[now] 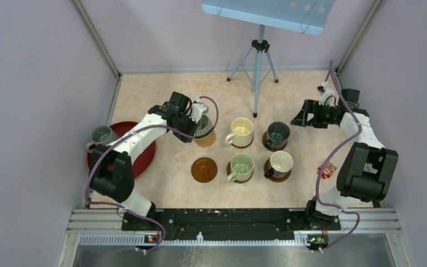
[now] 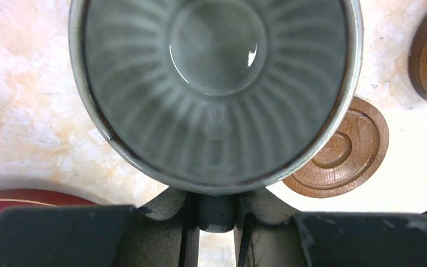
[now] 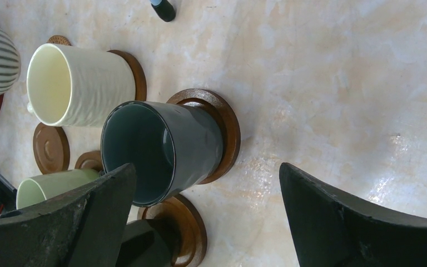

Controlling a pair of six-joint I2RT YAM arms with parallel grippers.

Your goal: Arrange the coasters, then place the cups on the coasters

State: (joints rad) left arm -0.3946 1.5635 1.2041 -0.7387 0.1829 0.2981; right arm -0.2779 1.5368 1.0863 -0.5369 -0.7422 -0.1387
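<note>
My left gripper has the ribbed grey cup. It will set it down on the lighter tan coaster [image 1: 208,139], behind the bare brown coaster.
My left gripper [image 2: 216,214] is shut on the handle of the ribbed grey cup [image 2: 217,83], which it holds upright by the lighter tan coaster [image 1: 206,139]. A brown coaster [image 2: 344,153] shows partly under that cup's rim. One bare coaster [image 1: 204,169] lies in front. The cream cup [image 1: 241,132], dark green-grey cup [image 1: 278,134], pale green cup [image 1: 241,167] and white-lined dark cup [image 1: 279,164] each stand on a coaster. The plain grey cup [image 1: 101,136] sits on the red tray [image 1: 144,158]. My right gripper [image 3: 205,169] is open and empty, just right of the dark green-grey cup [image 3: 161,150].
A tripod [image 1: 258,61] stands at the back centre, one foot [image 3: 164,8] near the cups. A small red packet [image 1: 327,169] lies by the right arm. Walls close in the table on three sides.
</note>
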